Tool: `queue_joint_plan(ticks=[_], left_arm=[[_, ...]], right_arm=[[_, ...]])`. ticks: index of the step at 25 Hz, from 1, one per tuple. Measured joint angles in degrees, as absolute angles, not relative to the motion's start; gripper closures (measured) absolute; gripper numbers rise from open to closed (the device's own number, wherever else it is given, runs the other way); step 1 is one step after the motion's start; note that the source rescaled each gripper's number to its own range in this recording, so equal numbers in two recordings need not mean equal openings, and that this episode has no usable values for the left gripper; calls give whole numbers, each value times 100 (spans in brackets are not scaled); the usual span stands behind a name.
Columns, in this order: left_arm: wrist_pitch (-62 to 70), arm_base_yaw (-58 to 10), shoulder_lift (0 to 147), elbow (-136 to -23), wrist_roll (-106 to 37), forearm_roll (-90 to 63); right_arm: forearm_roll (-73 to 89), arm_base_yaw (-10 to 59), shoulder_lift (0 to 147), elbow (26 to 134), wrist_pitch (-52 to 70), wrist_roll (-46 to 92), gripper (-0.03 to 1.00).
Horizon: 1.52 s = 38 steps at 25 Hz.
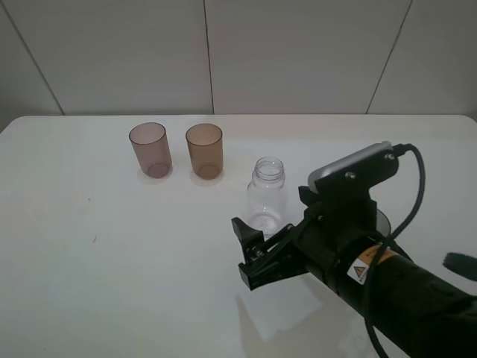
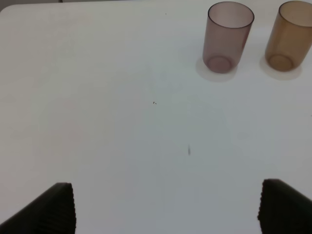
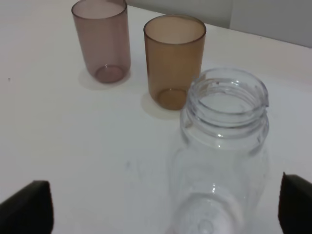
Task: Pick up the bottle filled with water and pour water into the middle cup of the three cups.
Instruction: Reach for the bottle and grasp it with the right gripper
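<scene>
My right gripper is to go to the clear bottle next and close around the middle of its body (image 1: 266,207) (image 3: 216,183), below the bottle's neck.
The clear capless bottle (image 1: 267,195) stands upright on the white table (image 1: 112,246), to the right of the amber-brown middle cup (image 1: 204,151). The pinkish-mauve cup (image 1: 150,149) stands left of the amber one. The dark smoky-grey cup is almost wholly hidden behind my right arm. My right gripper (image 1: 250,252) is open and empty, held above the table on the near side of the bottle. In the right wrist view the bottle (image 3: 222,146) sits between the wide-apart fingertips (image 3: 27,207), with the amber cup (image 3: 174,61) and mauve cup (image 3: 101,39) beyond. My left gripper (image 2: 168,207) is open and empty over bare table.
The left wrist view shows the mauve cup (image 2: 228,36) and amber cup (image 2: 290,34) far ahead of the left gripper. A tiled wall (image 1: 238,52) runs behind the table's far edge. My right arm (image 1: 387,283) and its cable fill the near right corner.
</scene>
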<state>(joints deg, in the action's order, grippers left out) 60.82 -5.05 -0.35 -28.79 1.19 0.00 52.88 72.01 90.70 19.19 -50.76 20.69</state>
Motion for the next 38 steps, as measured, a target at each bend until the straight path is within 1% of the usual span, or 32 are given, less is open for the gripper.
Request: queue_joint_plan(ticks=[16, 20, 24, 28, 33, 38], left_arm=[[6082, -505, -35, -2879, 119, 0], [6082, -505, -35, -2879, 119, 0], [6082, -505, -35, -2879, 119, 0], [6082, -505, -35, -2879, 119, 0], [6082, -505, -35, -2879, 119, 0], [6082, -505, -35, -2879, 119, 0]], right_arm=[[5363, 7176, 9320, 2004, -4941, 2205, -3], [5355, 7012, 9324, 2171, -4492, 2465, -3], [5320, 6645, 9331, 2412, -3951, 2595, -3], [5130, 6403, 9331, 2469, -3863, 2614, -3], [5142, 6318, 9331, 2469, -3768, 2621, -3], [5040, 6008, 9331, 2469, -3711, 2621, -3]])
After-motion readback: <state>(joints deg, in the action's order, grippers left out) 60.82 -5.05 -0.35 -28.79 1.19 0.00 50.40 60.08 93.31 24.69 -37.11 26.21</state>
